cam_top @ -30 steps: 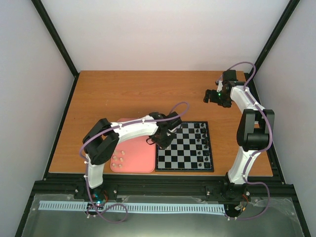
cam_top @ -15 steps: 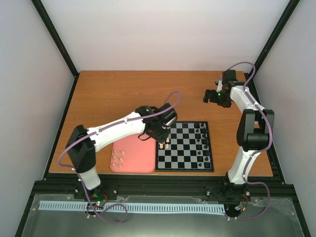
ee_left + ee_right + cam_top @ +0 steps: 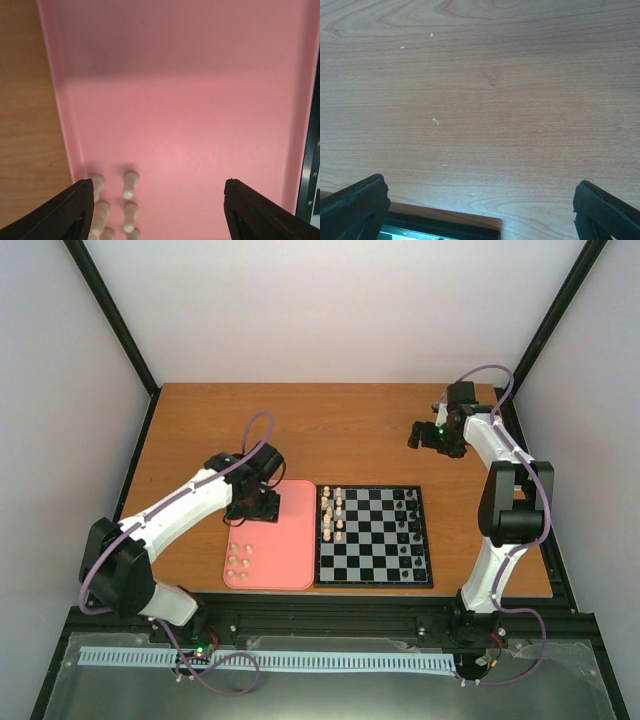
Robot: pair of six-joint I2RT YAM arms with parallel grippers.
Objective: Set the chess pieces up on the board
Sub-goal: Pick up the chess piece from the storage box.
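Observation:
My left gripper needs to close on the body (image 3: pixel 249 548) (image 3: pixel 130 185) of the cream-white chess piece in the tray, at the far end of the column closer to the board.
Several cream-white chess pieces (image 3: pixel 240 559) lie in the near-left corner of the pink tray (image 3: pixel 290 550). More white pieces (image 3: pixel 334 512) stand in the two left columns of the board (image 3: pixel 375 552). My left gripper (image 3: pixel 256 506) hovers open over the tray's far-left part, with nothing between its fingers. In the left wrist view the tray pieces (image 3: pixel 130 185) lie just inside the left finger (image 3: pixel 75 212), and the left gripper (image 3: pixel 159 212) spans bare pink tray (image 3: pixel 190 100). My right gripper (image 3: pixel 424 436) hangs open over bare table beyond the board's far-right corner; the right gripper (image 3: pixel 480 212) is empty.
Small black figures (image 3: pixel 405 526) stand in the board's two right columns. The board's black border (image 3: pixel 311 190) shows at the right edge of the left wrist view. The board's black border also shows at the bottom of the right wrist view.
My left arm has swung left from the board's left columns to above the tray, and its jaws have opened wider. The right arm has barely moved.

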